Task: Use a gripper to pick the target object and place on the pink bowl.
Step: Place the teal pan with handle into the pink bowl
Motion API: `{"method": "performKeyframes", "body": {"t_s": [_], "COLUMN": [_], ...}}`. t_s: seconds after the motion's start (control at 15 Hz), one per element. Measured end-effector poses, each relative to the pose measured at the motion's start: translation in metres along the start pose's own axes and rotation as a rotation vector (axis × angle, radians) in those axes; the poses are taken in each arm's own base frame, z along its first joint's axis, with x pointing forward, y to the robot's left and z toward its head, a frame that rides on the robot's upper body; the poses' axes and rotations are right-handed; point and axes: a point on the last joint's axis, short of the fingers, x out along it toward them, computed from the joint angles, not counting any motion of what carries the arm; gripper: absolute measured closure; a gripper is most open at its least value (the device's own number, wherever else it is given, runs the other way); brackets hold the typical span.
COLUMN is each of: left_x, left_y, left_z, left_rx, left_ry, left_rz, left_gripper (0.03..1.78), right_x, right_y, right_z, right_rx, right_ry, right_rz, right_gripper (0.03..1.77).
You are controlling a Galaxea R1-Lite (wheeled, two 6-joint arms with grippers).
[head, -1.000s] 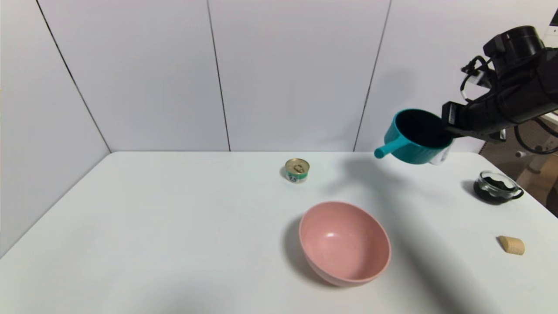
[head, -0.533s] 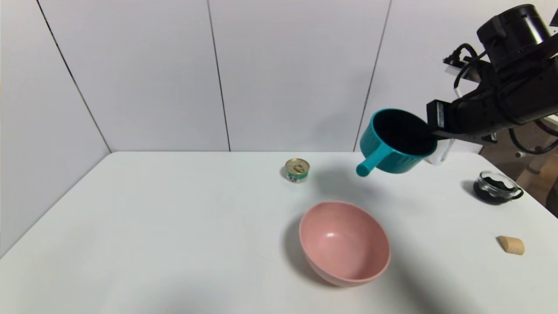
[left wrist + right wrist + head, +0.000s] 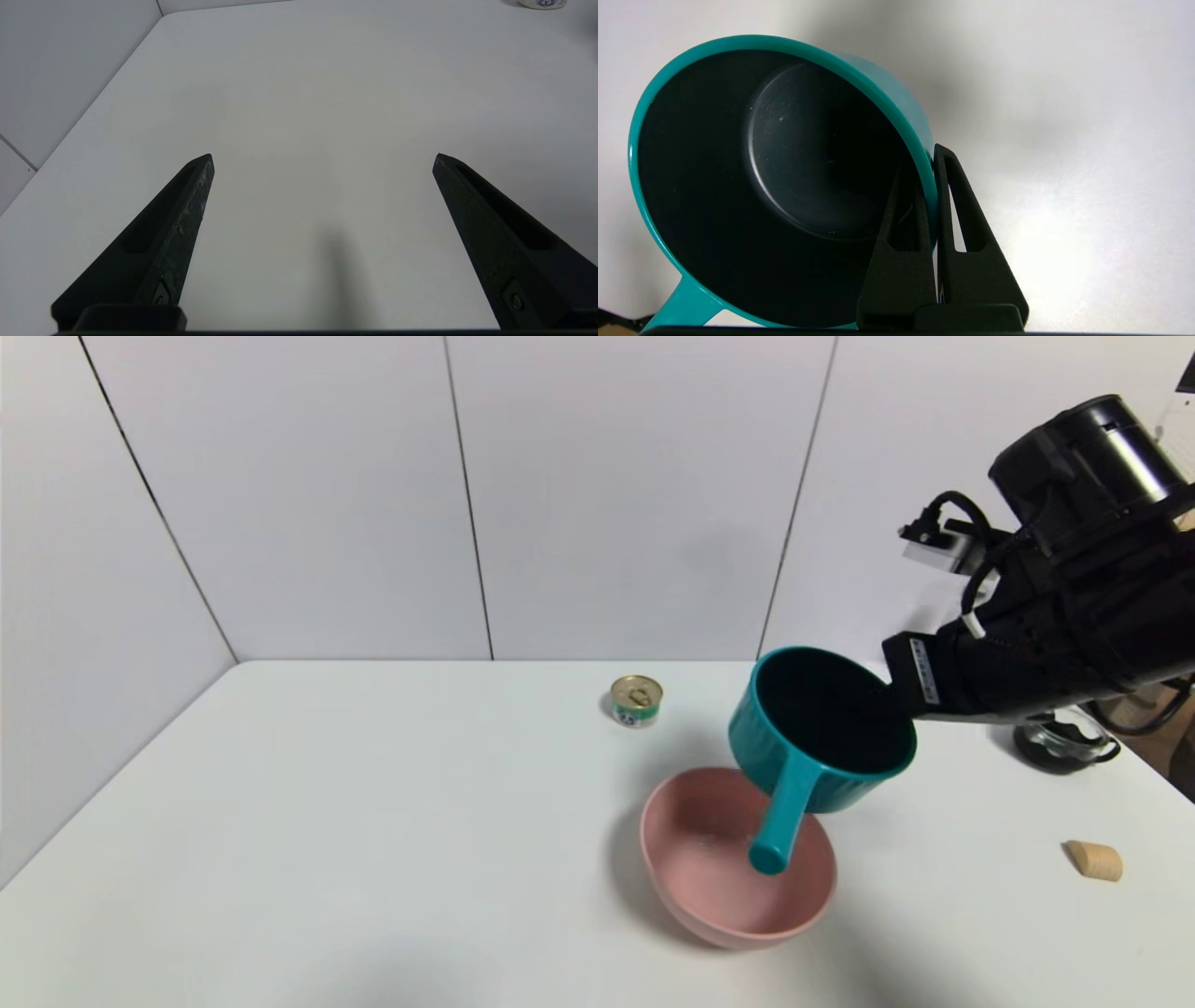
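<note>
My right gripper is to set the teal saucepan, tilted in the air over the bowl now, down inside the hollow of the pink bowl [image 3: 740,867]. The saucepan's handle will be over the bowl's near rim.
The teal saucepan [image 3: 822,733] hangs tilted in the air over the far right part of the pink bowl [image 3: 691,873], its handle pointing down over the bowl's inside. My right gripper [image 3: 892,700] is shut on the pan's rim, one finger inside and one outside. In the right wrist view the pan's dark inside [image 3: 784,177] fills much of the left half, with the right gripper [image 3: 927,158] pinching the teal rim. The bowl is not seen there. My left gripper [image 3: 322,158] hovers open over bare table, out of the head view.
A small gold-topped tin can [image 3: 636,700] stands behind the bowl. A glass cup with dark contents [image 3: 1064,745] sits at the far right, partly behind my right arm. A tan cork-like piece [image 3: 1094,860] lies near the right edge of the white table [image 3: 327,821].
My right arm has carried the saucepan left and toward me, from above the back of the table to just over the bowl. The pan's handle has swung from pointing left to pointing down.
</note>
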Motion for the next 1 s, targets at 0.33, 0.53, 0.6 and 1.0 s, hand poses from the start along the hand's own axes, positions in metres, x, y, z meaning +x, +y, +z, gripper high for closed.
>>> {"method": "performKeyframes", "body": {"t_s": [0.33,0.53,0.6,1.0], "left_x": [0.0,0.0,0.0,0.0], "left_y": [0.0,0.0,0.0,0.0], "left_z": [0.0,0.0,0.0,0.0], "left_rx": [-0.001,0.0,0.0,0.0], "left_ry": [0.0,0.0,0.0,0.0], "left_rz": [0.0,0.0,0.0,-0.001], "left_gripper": [0.12,0.12,0.12,0.12], "right_x": [0.021,0.034,0.037,0.048], "right_y": [0.015,0.021,0.023,0.029], "right_z": [-0.005,-0.011,-0.014,-0.021], "right_rx": [-0.047,-0.066,-0.073,-0.099], "right_ry": [0.021,0.07,0.085,0.114], "right_rz": [0.034,0.035,0.037,0.045], "right_gripper": [1.7,1.7,1.7,1.7]}}
